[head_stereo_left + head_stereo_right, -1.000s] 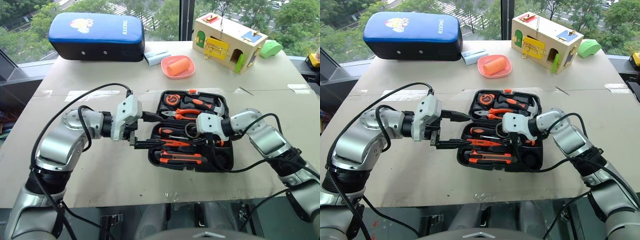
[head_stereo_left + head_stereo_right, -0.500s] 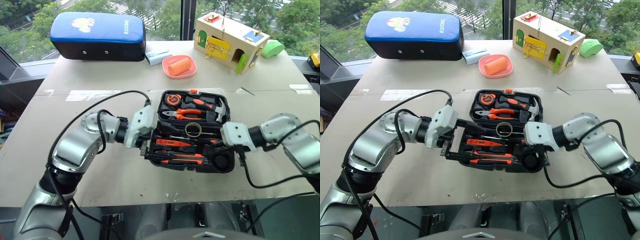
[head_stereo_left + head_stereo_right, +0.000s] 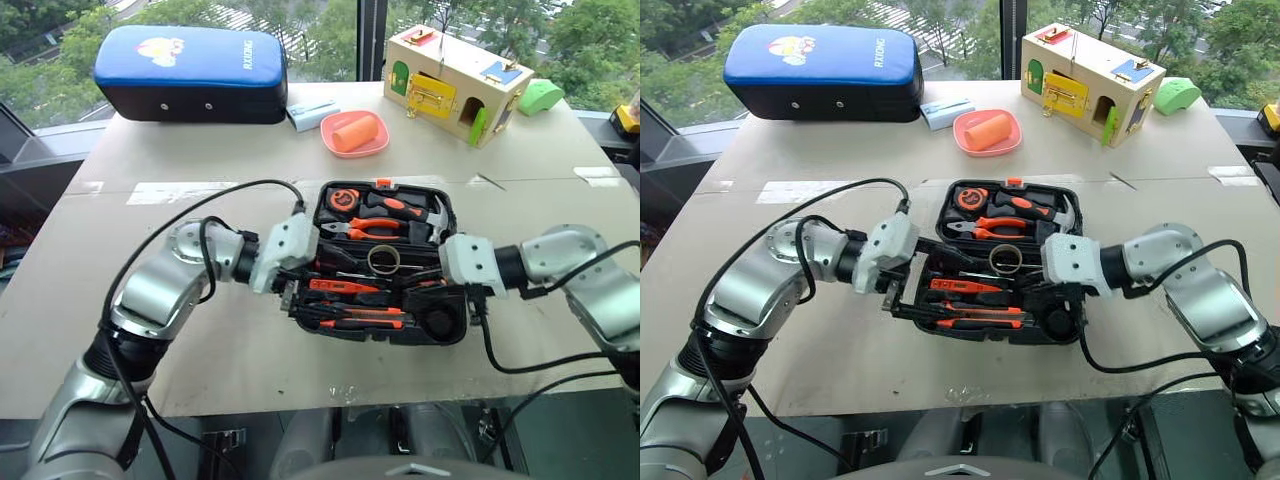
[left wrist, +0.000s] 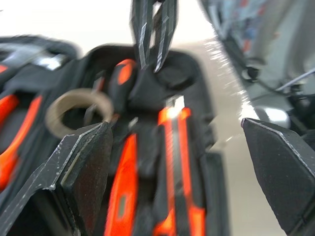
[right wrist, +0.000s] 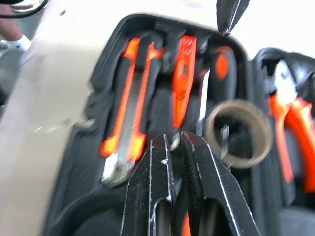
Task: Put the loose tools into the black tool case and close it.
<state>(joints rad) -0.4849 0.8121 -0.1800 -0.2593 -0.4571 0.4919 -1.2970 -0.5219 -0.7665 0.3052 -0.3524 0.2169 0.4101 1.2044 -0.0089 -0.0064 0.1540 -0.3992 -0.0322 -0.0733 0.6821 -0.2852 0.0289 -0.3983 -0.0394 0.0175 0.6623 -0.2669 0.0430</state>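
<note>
The tape roll is lying across the screwdrivers, so I need to take it by its rim with my right gripper and set it into the empty round hollow [image 3: 438, 322] of the tool case.
The black tool case [image 3: 448, 330] lies open in the middle of the table. Its near half holds the orange-black utility knife [image 3: 360, 322], the slim orange tester screwdriver [image 5: 183, 78] and a screwdriver with a black-orange handle [image 5: 221, 69]. The tape roll [image 3: 385, 260] lies across the middle of the case. The far half holds hammer, pliers and tape measure. My left gripper [image 3: 312, 285] is open wide at the case's left edge, its fingers [image 4: 83, 167] empty. My right gripper [image 5: 182, 187] is shut over the case's right part, holding nothing.
A blue-topped black cushion [image 3: 192, 72] lies at the back left. A pink dish with an orange cup [image 3: 355, 132], a small white box [image 3: 313, 115] and a wooden lock box [image 3: 457, 82] stand behind the case. Bare table lies left and right of the case.
My right gripper has drawn back to the right, away from the tape roll, which stays in the case. My left gripper has closed in on the case's left edge.
</note>
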